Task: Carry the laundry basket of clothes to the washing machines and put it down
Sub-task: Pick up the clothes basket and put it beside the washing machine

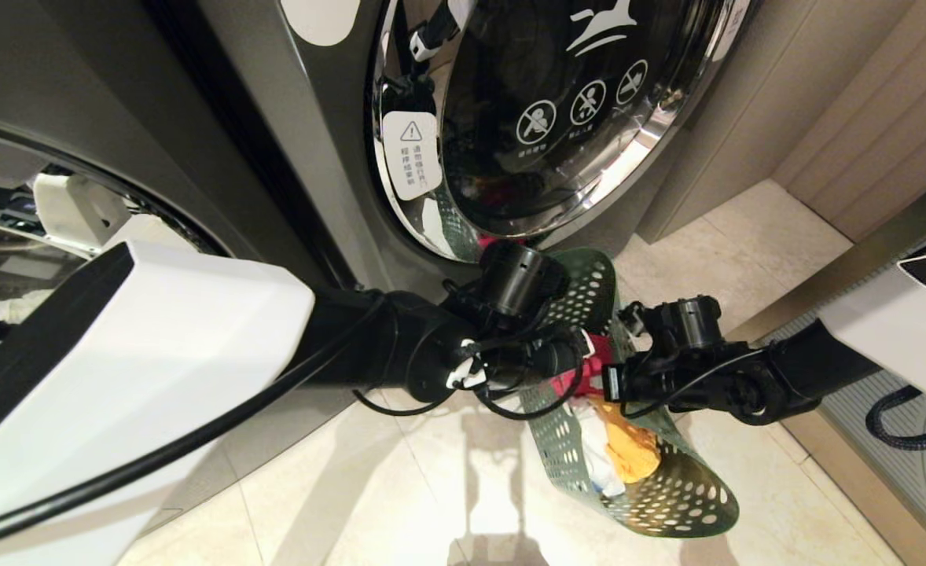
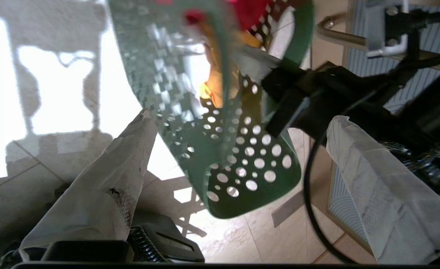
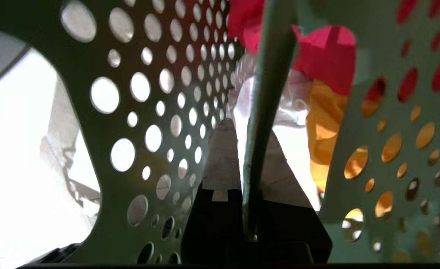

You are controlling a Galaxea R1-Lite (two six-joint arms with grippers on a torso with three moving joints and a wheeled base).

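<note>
My right gripper is to release the laundry basket, now standing on the pale floor tiles before the washing machine point(image 1: 605, 407) that has the warning label on it.
The dark green laundry basket point(image 1: 667, 503) stands on the tiled floor, just in front of the washing machines point(image 1: 542, 102). Clothes lie inside it: pink-red point(image 1: 593, 358), yellow-orange point(image 1: 632, 452) and white point(image 1: 597, 468). My right gripper point(image 3: 248, 134) is shut on the basket's rim edge point(image 3: 265, 93), one taped finger on each side of the wall. My left gripper point(image 2: 240, 116) stands wide open at the basket's other side, its taped fingers point(image 2: 104, 186) apart from the pierced wall point(image 2: 242, 160). In the head view both wrists hide the fingers.
A second washer door point(image 1: 7, 220) shows at the left. Wood panelling point(image 1: 864, 118) closes off the right side. A ribbed grey panel point(image 1: 887, 440) and a black cable point(image 1: 903, 428) lie low on the right. Pale floor tiles point(image 1: 400, 487) stretch in front.
</note>
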